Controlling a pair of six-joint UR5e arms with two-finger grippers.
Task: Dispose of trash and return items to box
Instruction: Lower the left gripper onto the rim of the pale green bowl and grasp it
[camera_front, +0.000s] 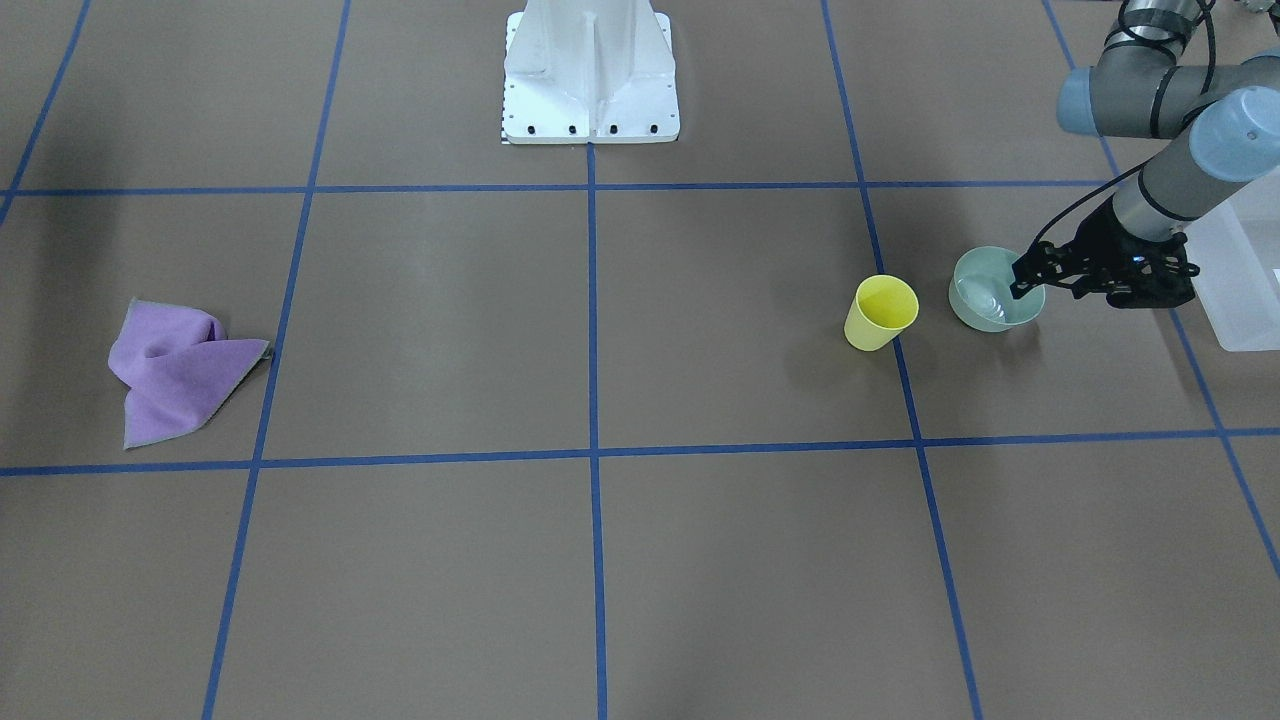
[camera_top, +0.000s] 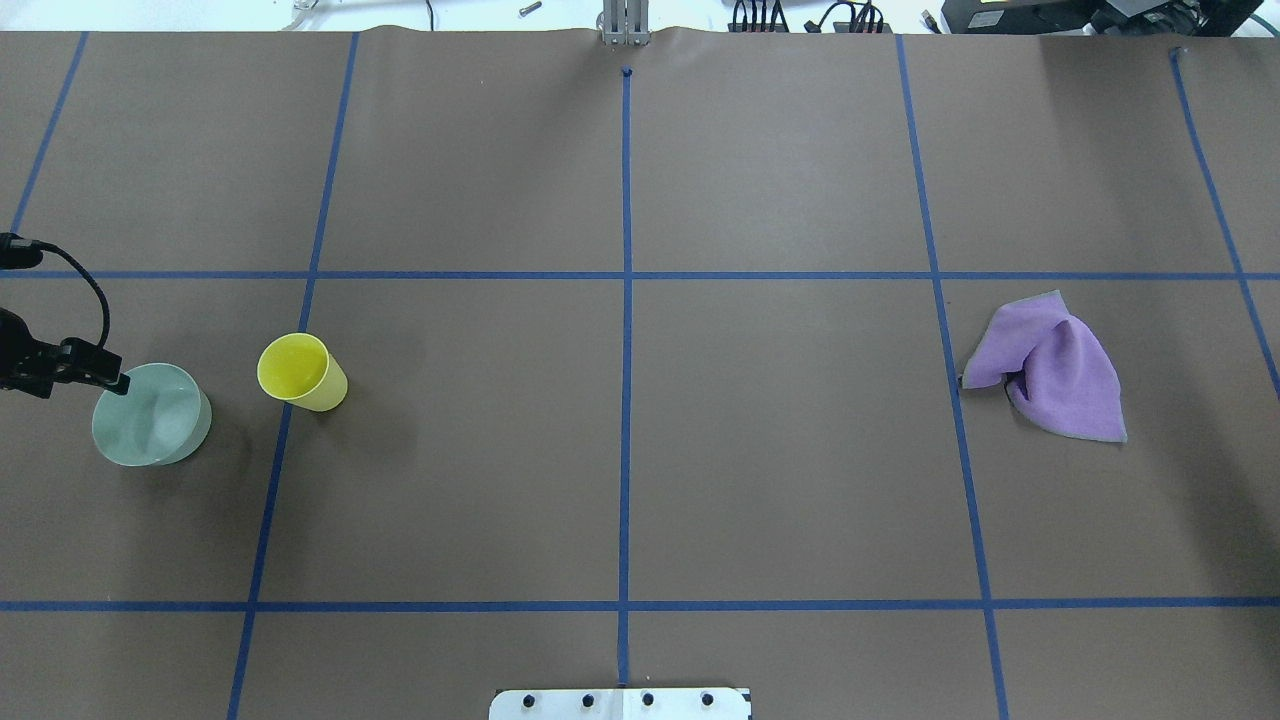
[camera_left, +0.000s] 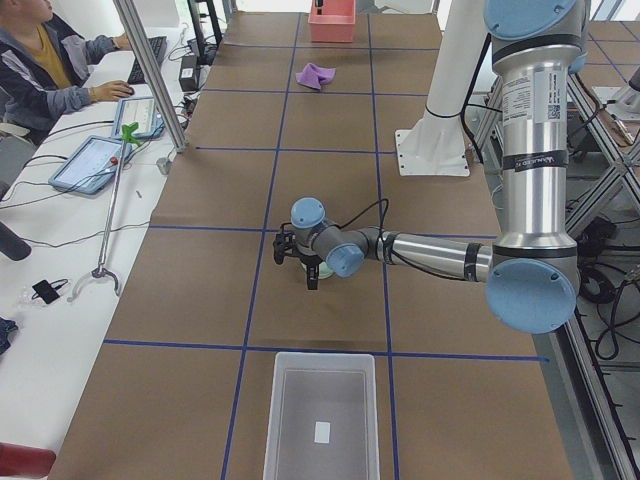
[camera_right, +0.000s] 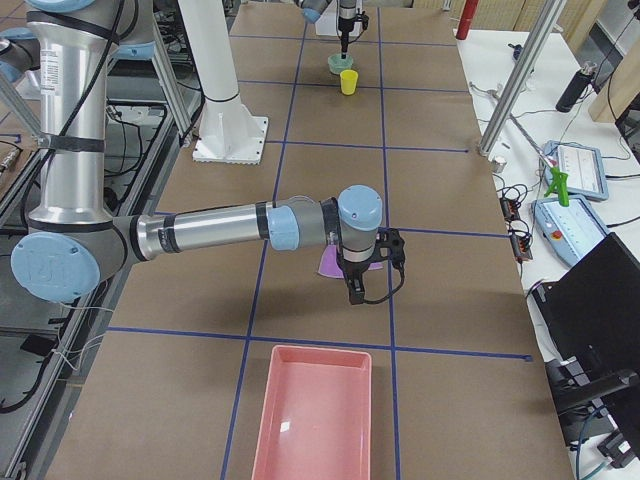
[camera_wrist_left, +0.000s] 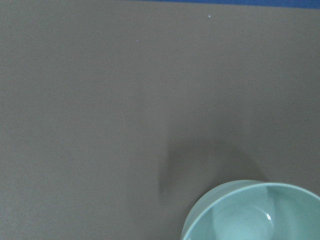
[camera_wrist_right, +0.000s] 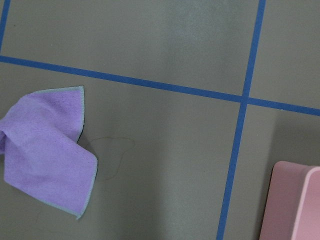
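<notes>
The robot's right gripper will close on the fold (camera_front: 178, 352) (camera_wrist_right: 40, 130) across the middle of the purple cloth, next to the pink tray.
The sage-green bowl (camera_front: 985, 300) stands upright next to the yellow cup (camera_front: 882, 312), and both show in the overhead view, bowl (camera_top: 155, 420) and cup (camera_top: 297, 370). My left gripper (camera_front: 1022, 280) reaches in low from the box side, and its fingertips are still wide open, just starting to close on the bowl's rim (camera_top: 115, 380). The left wrist view shows only part of the bowl (camera_wrist_left: 255, 212). The translucent box (camera_front: 1245, 275) sits just behind that gripper (camera_left: 312, 278). My right gripper (camera_right: 352, 292) hangs beside the purple cloth (camera_right: 330, 265), between it and a pink tray. It is wide open.
The purple cloth (camera_top: 1055, 372) lies crumpled at the far side of the table from the bowl. A pink tray (camera_right: 315, 420) stands near it at the table's end. The white robot base (camera_front: 590, 75) is at the middle edge. Operators' desks run along the far side.
</notes>
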